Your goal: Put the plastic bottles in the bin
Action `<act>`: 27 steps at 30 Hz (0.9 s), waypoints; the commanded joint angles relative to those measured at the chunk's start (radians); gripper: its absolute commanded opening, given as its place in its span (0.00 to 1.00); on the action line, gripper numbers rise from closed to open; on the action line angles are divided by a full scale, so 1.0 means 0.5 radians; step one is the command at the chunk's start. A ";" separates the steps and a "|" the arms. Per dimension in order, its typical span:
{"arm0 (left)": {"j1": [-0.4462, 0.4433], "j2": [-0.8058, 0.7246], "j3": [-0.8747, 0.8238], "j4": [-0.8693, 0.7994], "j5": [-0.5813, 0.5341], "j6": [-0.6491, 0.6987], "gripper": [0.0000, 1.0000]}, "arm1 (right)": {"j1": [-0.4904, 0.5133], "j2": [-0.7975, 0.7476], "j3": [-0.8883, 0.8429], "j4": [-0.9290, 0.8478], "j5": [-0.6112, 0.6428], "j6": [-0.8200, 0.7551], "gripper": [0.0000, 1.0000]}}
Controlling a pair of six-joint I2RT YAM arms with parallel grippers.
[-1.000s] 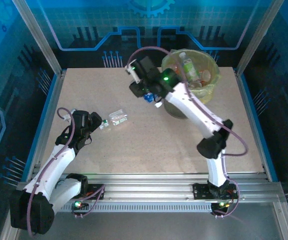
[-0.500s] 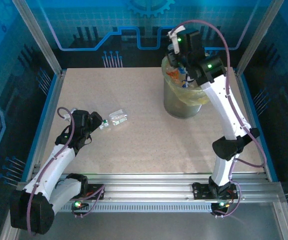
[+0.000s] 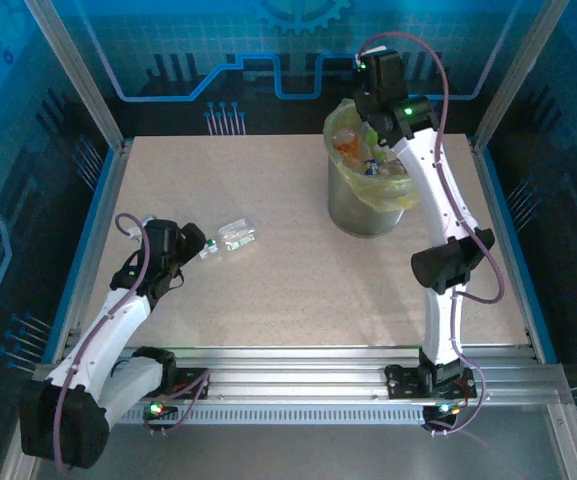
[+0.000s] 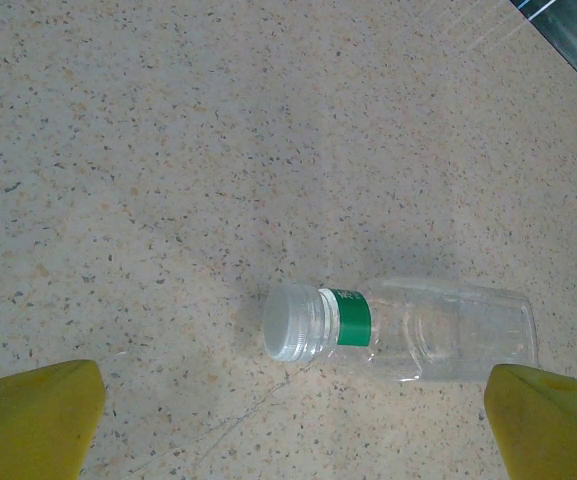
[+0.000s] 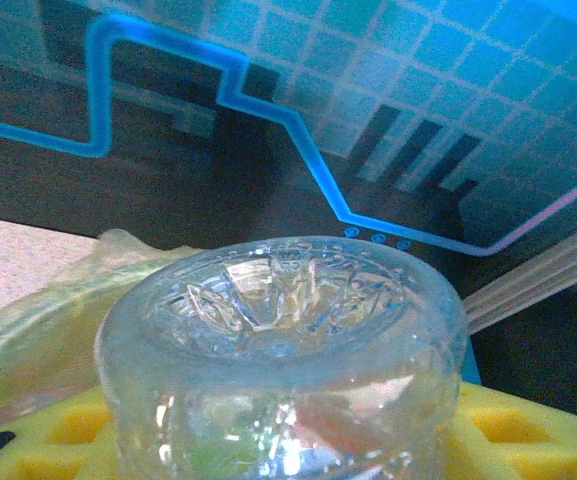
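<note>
The robot's right gripper should release the clear bottle inside the bin (image 3: 401,152), opposite the bottle that has the orange label.
A clear plastic bottle (image 4: 398,325) with a white cap and a green neck band lies on its side on the table (image 3: 288,280), also seen from above as the bottle (image 3: 236,236). My left gripper (image 3: 200,246) is just left of it, open, its yellow fingers (image 4: 28,420) wide on either side of it and not touching; the left gripper (image 4: 293,425) holds nothing. My right gripper (image 3: 384,89) hangs over the bin (image 3: 368,205), shut on another clear bottle (image 5: 283,350), whose ribbed base faces the wrist camera. The bin's yellowish-green liner (image 5: 48,300) shows behind it.
Several bottles, one with an orange label (image 3: 348,146), lie inside the bin. The bin stands at the back right of the table, near the blue back wall (image 3: 288,60) and the metal frame posts (image 3: 78,70).
My right arm has swung from left of the bin up and over its mouth, carrying the bottle. The left arm and the bottle on the table have not moved.
</note>
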 commanded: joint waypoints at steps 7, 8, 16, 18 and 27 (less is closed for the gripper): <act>0.007 0.013 0.074 -0.014 0.032 0.047 0.99 | -0.125 0.078 0.015 -0.062 0.093 0.087 0.33; 0.007 0.013 0.074 -0.015 0.032 0.048 0.99 | -0.141 0.078 0.006 -0.069 0.076 0.095 0.33; 0.007 0.012 0.076 -0.021 0.035 0.048 0.99 | -0.220 0.120 -0.041 -0.173 -0.037 0.203 0.35; 0.007 0.015 0.079 -0.023 0.033 0.046 0.99 | -0.222 0.119 -0.075 -0.167 -0.053 0.200 0.36; 0.007 0.013 0.083 -0.024 0.033 0.048 0.99 | -0.249 0.154 -0.201 -0.182 -0.095 0.243 0.42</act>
